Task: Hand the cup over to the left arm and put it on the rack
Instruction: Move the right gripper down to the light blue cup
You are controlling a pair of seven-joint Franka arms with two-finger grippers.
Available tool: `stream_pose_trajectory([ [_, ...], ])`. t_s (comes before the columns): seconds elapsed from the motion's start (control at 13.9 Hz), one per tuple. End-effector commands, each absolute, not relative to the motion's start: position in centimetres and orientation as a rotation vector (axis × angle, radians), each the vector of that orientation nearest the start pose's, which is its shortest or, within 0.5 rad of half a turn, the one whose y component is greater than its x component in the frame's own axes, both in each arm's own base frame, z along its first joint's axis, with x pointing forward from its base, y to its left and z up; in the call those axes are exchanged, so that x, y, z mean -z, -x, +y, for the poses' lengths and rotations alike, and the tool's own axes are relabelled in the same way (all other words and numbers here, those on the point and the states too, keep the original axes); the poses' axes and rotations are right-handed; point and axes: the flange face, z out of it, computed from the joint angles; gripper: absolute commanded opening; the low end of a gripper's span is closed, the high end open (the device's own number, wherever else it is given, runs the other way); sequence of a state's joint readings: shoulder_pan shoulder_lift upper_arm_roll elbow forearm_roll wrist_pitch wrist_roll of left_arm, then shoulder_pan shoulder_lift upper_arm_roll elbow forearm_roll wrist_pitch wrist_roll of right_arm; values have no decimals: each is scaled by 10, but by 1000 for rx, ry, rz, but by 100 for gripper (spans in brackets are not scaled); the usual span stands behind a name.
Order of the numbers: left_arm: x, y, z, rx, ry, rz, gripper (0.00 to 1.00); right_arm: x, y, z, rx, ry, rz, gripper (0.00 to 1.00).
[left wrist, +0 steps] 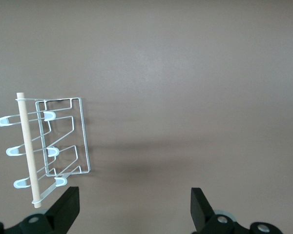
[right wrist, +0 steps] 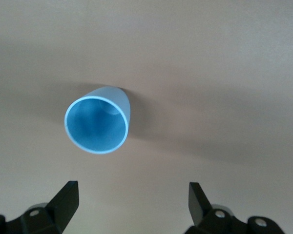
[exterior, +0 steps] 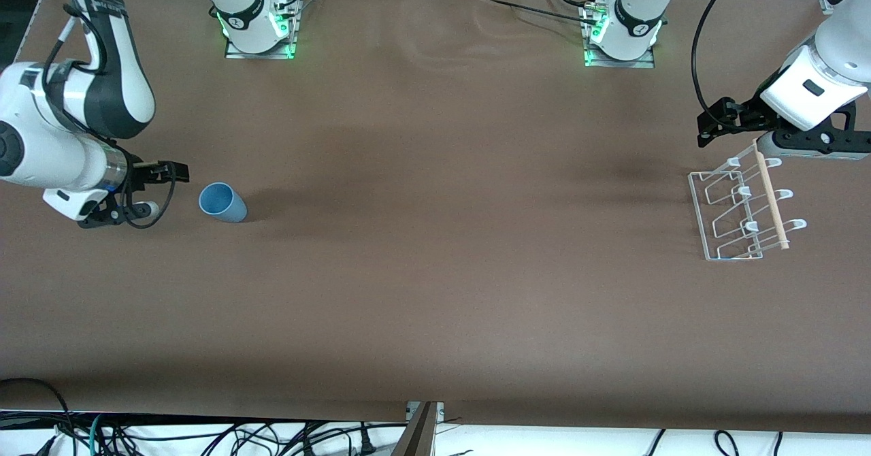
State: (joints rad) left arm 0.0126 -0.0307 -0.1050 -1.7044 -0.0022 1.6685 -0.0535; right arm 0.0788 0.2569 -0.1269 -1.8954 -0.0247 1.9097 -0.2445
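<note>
I need to next take the light-blue cup by its rim (exterior: 218, 214) (right wrist: 127, 127) with my right gripper on the side nearest my right arm, with one finger inside the cup.
The light-blue cup (exterior: 222, 202) stands upright on the brown table near the right arm's end, and its open mouth shows in the right wrist view (right wrist: 96, 125). My right gripper (exterior: 160, 188) hangs beside the cup, a short gap toward that end of the table. It is open and empty (right wrist: 132, 187). The white wire rack (exterior: 693, 187) with its wooden dowel (exterior: 772, 194) sits at the left arm's end. My left gripper (exterior: 813, 146) hovers over the rack's edge nearest the robot bases, open and empty (left wrist: 134, 191), with the rack (left wrist: 83, 136) beside one finger.
Both robot bases (exterior: 258, 30) (exterior: 620, 37) stand along the table edge farthest from the front camera. Brown table (exterior: 442, 238) stretches between the cup and the rack. Cables (exterior: 204, 439) hang below the table edge nearest the front camera.
</note>
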Motion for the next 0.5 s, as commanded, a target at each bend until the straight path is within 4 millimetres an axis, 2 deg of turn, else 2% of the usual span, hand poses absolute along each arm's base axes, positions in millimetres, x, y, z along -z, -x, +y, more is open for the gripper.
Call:
stream_pose_trajectory([
  [0.0,-592,-551,-50,-17,3118,91,100,-315,-593,-33,-378,3124,-344,99],
  [0.22,-590,-550,-49,-27,3119,86,100,-279,-599,-33,-379,3130,-346,99],
  [0.43,-590,-550,-47,-27,3119,81,100,-268,-599,-33,-395,3127,-327,99],
])
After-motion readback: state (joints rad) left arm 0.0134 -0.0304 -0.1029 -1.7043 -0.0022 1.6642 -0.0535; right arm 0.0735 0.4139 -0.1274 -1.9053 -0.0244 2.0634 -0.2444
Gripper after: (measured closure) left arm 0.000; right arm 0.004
